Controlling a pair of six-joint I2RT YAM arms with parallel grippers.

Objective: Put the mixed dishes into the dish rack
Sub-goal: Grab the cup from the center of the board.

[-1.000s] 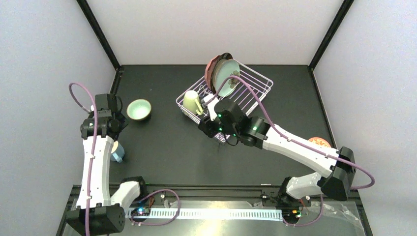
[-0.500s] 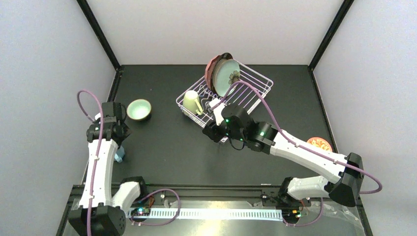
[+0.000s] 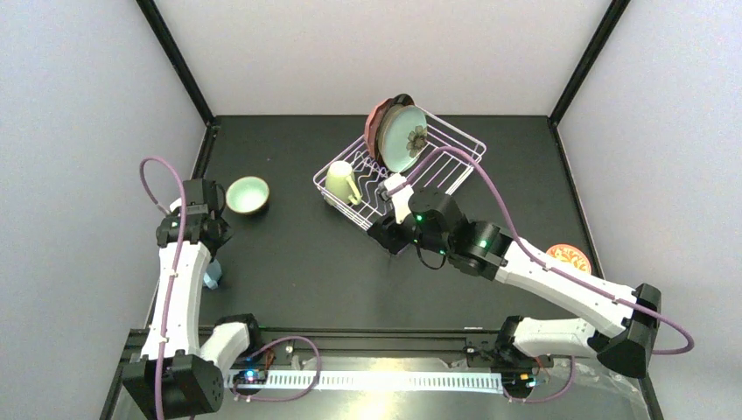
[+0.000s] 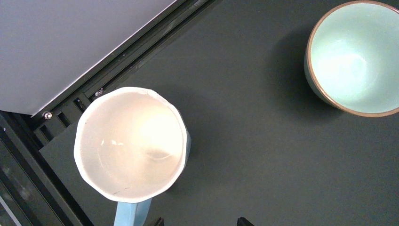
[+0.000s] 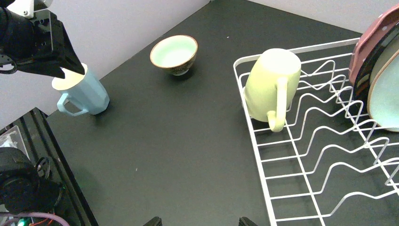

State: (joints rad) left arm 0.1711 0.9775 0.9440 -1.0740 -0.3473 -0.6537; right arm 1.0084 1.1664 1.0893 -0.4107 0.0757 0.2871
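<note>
The robot's left gripper should next move to the light-blue mug's rim (image 3: 218, 266) (image 4: 182, 162), on the side toward the pale-green bowl, and close there.
The white wire dish rack (image 3: 464, 144) (image 5: 324, 155) holds a cream mug (image 3: 343, 182) (image 5: 273, 87) standing upside down. A pink plate (image 3: 376, 122) (image 5: 376, 37), a dark-rimmed one and a mint flowered plate (image 3: 404, 140) (image 5: 386, 94) stand at its far end. On the table at left, a light-blue mug (image 3: 212, 278) (image 4: 129, 143) (image 5: 82, 94) stands upright near a pale-green bowl (image 3: 247, 195) (image 4: 357, 56) (image 5: 175, 54). My left gripper (image 3: 210, 238) (image 4: 198, 222) hovers open above and just right of the blue mug. My right gripper (image 3: 387, 236) (image 5: 200, 222) is open and empty by the rack's near corner.
A small orange-patterned bowl (image 3: 569, 258) sits at the right, partly behind my right arm. The table's left edge rail (image 4: 61, 117) runs close beside the blue mug. Grey walls enclose the dark tabletop (image 3: 297, 262).
My right gripper has shifted slightly to the right and toward the near side, still by the rack. The left arm has shifted nearer, over the blue mug. Both stayed open.
</note>
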